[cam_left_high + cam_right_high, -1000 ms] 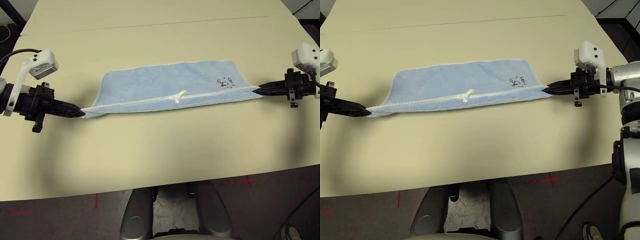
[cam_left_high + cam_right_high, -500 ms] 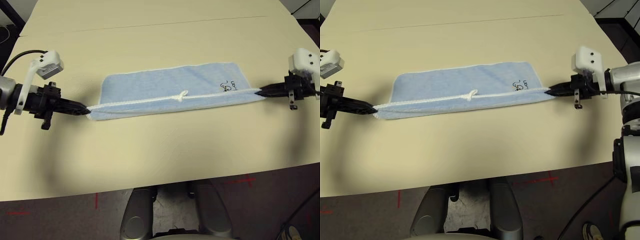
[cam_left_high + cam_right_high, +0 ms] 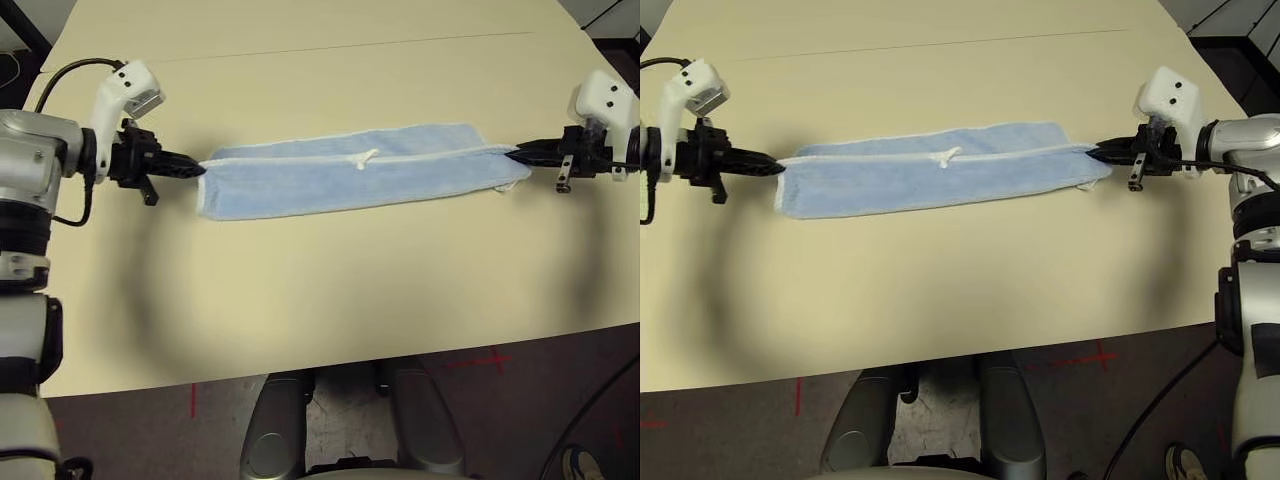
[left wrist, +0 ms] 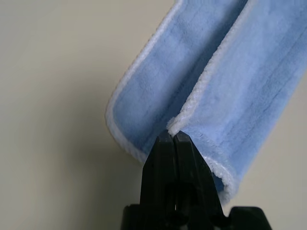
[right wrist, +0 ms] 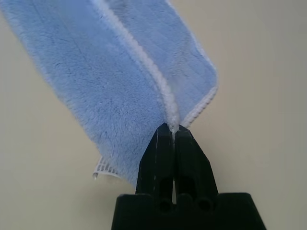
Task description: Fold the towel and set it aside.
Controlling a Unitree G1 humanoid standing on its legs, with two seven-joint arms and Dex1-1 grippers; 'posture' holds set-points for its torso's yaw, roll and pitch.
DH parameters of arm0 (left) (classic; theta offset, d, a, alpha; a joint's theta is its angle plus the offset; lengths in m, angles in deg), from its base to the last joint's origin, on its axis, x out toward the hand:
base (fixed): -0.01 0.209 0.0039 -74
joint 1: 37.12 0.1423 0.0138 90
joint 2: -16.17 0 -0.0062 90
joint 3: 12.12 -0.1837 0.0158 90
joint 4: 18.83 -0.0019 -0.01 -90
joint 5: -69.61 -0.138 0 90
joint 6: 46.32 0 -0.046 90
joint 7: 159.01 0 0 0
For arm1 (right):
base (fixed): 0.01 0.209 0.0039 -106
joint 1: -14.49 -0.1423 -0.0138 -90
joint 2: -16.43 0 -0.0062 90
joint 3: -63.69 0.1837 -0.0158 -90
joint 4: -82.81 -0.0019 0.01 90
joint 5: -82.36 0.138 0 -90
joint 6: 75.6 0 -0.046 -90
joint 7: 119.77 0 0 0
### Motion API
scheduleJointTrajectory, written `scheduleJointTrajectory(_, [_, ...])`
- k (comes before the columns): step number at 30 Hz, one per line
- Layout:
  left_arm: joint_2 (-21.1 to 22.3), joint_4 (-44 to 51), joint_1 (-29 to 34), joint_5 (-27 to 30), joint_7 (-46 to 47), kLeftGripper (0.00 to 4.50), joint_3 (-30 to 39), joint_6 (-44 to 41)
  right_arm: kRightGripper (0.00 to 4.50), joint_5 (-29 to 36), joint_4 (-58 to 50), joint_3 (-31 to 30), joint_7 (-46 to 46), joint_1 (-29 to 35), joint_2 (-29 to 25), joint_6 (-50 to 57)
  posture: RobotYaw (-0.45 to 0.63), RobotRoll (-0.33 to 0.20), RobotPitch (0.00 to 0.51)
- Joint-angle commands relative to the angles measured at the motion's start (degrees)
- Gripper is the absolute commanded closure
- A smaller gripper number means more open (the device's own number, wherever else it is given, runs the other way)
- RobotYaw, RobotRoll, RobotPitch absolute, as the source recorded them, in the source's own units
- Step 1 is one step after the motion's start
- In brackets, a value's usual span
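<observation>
Next, I release the towel corner that is in my right gripper onto the far corner of the towel's lower layer (image 3: 480,122) (image 5: 214,80), out beyond the hem. That corner is at the same end of the towel as my right gripper now.
The light-blue towel (image 3: 355,180) lies stretched across the middle of the table, its near half folded over toward the far edge. A white stitched hem with a small loop (image 3: 362,158) runs along the top. My left gripper (image 3: 198,170) is shut on the towel's left corner, seen up close on the left wrist view (image 4: 173,135). At the opposite end my right gripper (image 3: 512,153) is shut on the right corner (image 5: 172,127). A small white tag (image 5: 103,167) peeks out under that corner.
The beige table (image 3: 330,290) has a seam line across its far part and a front edge close to my body. Below that edge, dark floor with red tape marks (image 3: 485,362) shows.
Both grippers have carried the towel's near edge away from me over the far half, so the towel now lies folded in a narrower strip. The black print on it is now covered.
</observation>
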Motion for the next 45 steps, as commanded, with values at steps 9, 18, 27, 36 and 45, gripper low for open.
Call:
scheduleJointTrajectory(9, [0.7, -6.3, -2.6, -2.6, 3.2, 4.49, 2.5, 1.6, 4.5, -2.9, 4.6, 0.4, -9.2, -2.5, 1.8, 1.3, 0.03, 0.0, 0.295])
scheduleJointTrajectory(18, [2.1, -7.2, -2.3, -3.6, 0.4, 4.49, 1.9, 0.8, 4.5, -5.1, 5.5, -0.1, -17.4, -5.4, 5.4, 2.4, 0.04, 0.0, 0.295])
scheduleJointTrajectory(27, [0.9, -8.7, -1.7, -5.4, -0.2, 4.49, 1.1, 1.6, 4.5, -9.0, 6.0, -1.9, -20.5, -6.4, 7.7, 2.6, 0.05, 0.0, 0.296])
scheduleJointTrajectory(36, [-1.2, -10.5, -2.0, -6.6, 2.8, 4.49, 1.4, 4.7, 4.5, -9.3, 6.2, -1.3, -23.7, -6.5, 8.2, 2.8, 0.04, 0.0, 0.294])
scheduleJointTrajectory(45, [-0.2, -11.1, -3.8, -8.1, 5.1, 1.14, 2.3, 8.4, 1.18, 1.0, 4.1, 7.3, -13.5, -5.9, 8.2, 3.0, 0.04, 0.0, 0.285])
